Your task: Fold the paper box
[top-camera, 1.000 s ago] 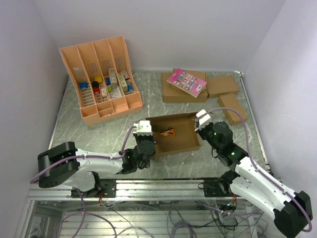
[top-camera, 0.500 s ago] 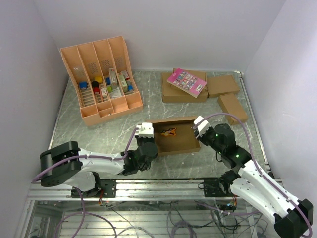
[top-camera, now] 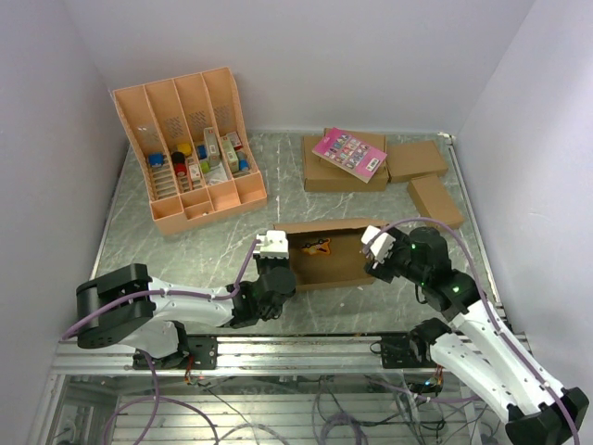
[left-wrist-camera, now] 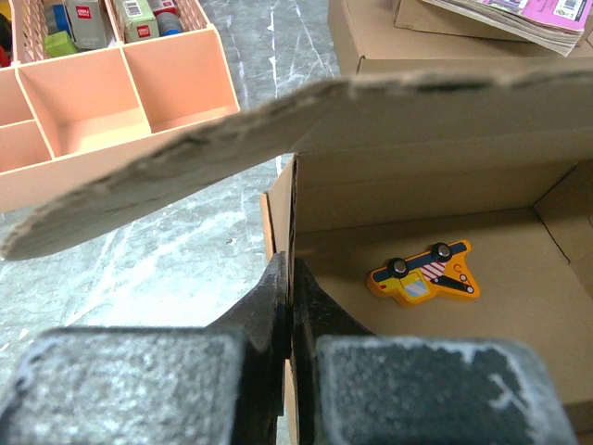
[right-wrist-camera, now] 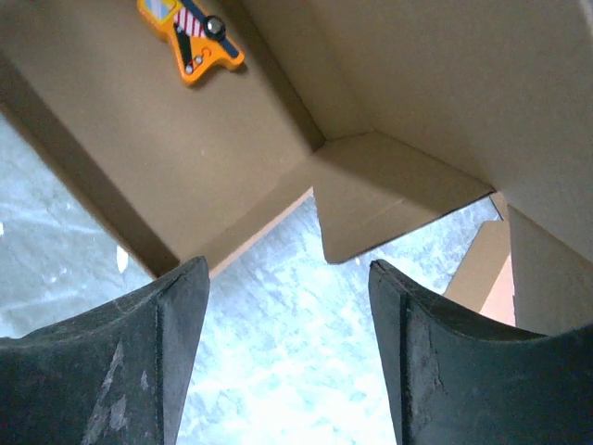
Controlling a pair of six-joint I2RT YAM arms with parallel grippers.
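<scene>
The lid panel's loose edge (top-camera: 359,228), near the end of the paper box where the small side flap hangs, should be gripped next by my right gripper.
The paper box (top-camera: 338,266) lies in the middle of the table, a brown cardboard tray with its lid panel (left-wrist-camera: 185,153) leaning forward over it. An orange toy truck (left-wrist-camera: 424,273) lies on its floor, also visible in the right wrist view as the toy truck (right-wrist-camera: 190,37). My left gripper (top-camera: 285,267) is shut on the box's left wall (left-wrist-camera: 289,213), one finger inside and one outside. My right gripper (top-camera: 375,252) stands open just off the box's right end, where a small side flap (right-wrist-camera: 389,199) hangs free between and beyond the fingers (right-wrist-camera: 167,352), touching neither.
An orange-tan compartment tray (top-camera: 190,148) with small items leans at the back left. Several smaller brown boxes (top-camera: 417,159) and a pink booklet (top-camera: 349,153) sit at the back right. White walls close in on both sides.
My right gripper has opened and let go of the box's right end. The lid panel has tipped forward over the box. The left gripper has kept its grip on the left wall.
</scene>
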